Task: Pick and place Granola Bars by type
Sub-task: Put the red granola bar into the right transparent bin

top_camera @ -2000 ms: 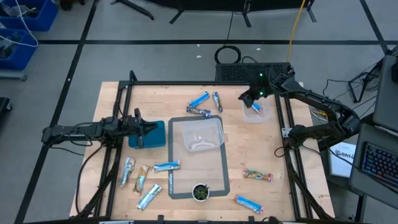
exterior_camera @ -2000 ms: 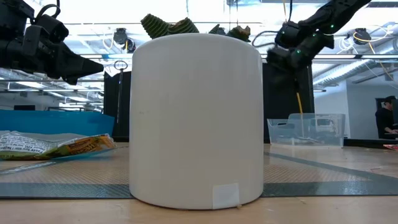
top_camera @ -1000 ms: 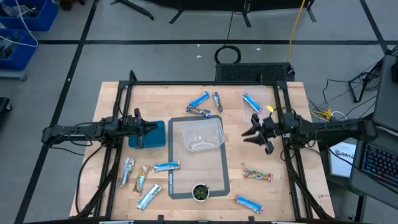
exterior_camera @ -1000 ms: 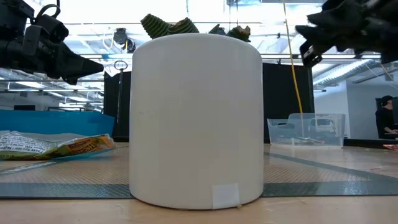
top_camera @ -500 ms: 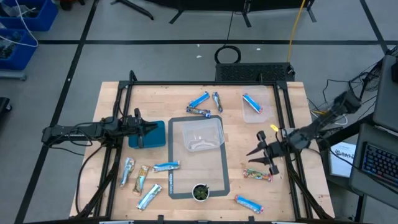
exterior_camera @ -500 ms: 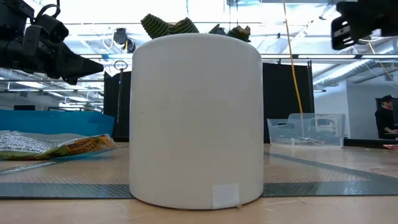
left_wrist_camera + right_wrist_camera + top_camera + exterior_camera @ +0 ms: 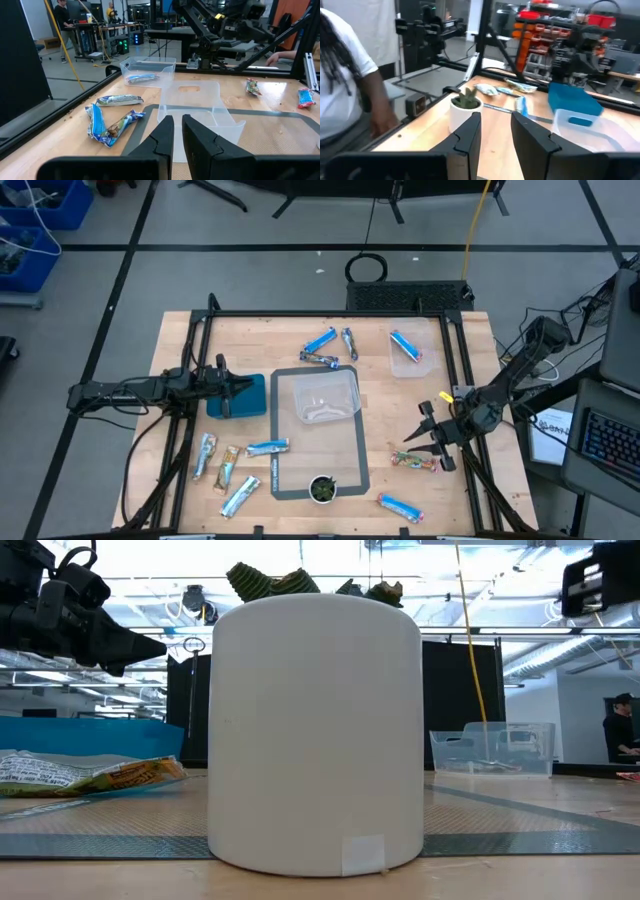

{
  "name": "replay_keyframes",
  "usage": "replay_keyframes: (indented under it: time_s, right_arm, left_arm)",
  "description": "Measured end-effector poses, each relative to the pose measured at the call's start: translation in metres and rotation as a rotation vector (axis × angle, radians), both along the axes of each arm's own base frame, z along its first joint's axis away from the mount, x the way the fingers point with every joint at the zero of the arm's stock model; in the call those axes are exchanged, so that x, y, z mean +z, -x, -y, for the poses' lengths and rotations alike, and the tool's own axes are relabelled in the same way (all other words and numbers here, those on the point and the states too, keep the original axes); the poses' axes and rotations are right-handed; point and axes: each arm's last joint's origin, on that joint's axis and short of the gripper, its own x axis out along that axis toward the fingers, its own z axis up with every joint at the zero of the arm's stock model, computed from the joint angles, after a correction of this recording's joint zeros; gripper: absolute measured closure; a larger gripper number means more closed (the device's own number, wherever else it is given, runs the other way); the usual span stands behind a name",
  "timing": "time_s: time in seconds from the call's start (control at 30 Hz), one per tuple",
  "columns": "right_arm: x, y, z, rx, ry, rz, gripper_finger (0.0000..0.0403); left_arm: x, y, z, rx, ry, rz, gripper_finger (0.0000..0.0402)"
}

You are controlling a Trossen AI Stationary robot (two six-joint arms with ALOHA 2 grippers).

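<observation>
The orange-red bar lies on the table well below the open fingers of my raised right gripper, which will need to point down and lower before it closes on the orange-red bar (image 7: 415,461).
Wrapped granola bars lie flat on the wooden table: three at the far middle (image 7: 325,348), several at the near left (image 7: 235,465), a blue one (image 7: 399,505) near the front and a red and green one (image 7: 414,462) at the near right. Another blue bar (image 7: 405,345) lies in a small clear container (image 7: 408,365). My right gripper (image 7: 414,426) hangs open, pointing level, just beyond the red and green bar and above it, with nothing between its fingers (image 7: 470,132). My left gripper (image 7: 232,390) waits slightly open over a teal box (image 7: 248,395) at the left.
A larger clear tray (image 7: 320,395) sits on a grey mat (image 7: 355,465) in the middle. A small white pot with a green plant (image 7: 322,488) stands at the mat's near edge and fills the low view (image 7: 315,730). A person (image 7: 345,80) stands beyond the table.
My right gripper has swung along the table's right side toward the near edge and risen a little, from beside the small clear container to well above the red and green bar. It has rolled somewhat and stayed open. No bar has moved.
</observation>
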Motion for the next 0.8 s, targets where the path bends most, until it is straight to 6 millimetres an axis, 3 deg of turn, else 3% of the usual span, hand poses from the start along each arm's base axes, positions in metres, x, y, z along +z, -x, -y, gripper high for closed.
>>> replay_keyframes:
  time_s: [0.07, 0.2, 0.4, 0.8]
  right_arm:
    - [-0.005, 0.003, 0.006, -0.049, -0.020, 0.029, 0.0305]
    - [0.009, 0.009, 0.014, -0.128, -0.079, 0.133, 0.0305]
    - [0.017, 0.016, 0.022, -0.148, -0.033, 0.205, 0.0305]
    - [0.015, 0.030, 0.038, -0.194, -0.030, 0.194, 0.0305]
  left_arm:
    - [0.000, 0.000, 0.000, 0.000, 0.000, 0.000, 0.0360]
    - [0.000, 0.000, 0.000, 0.000, 0.000, 0.000, 0.0360]
    - [0.000, 0.000, 0.000, 0.000, 0.000, 0.000, 0.0360]
    - [0.000, 0.000, 0.000, -0.001, 0.000, 0.000, 0.0360]
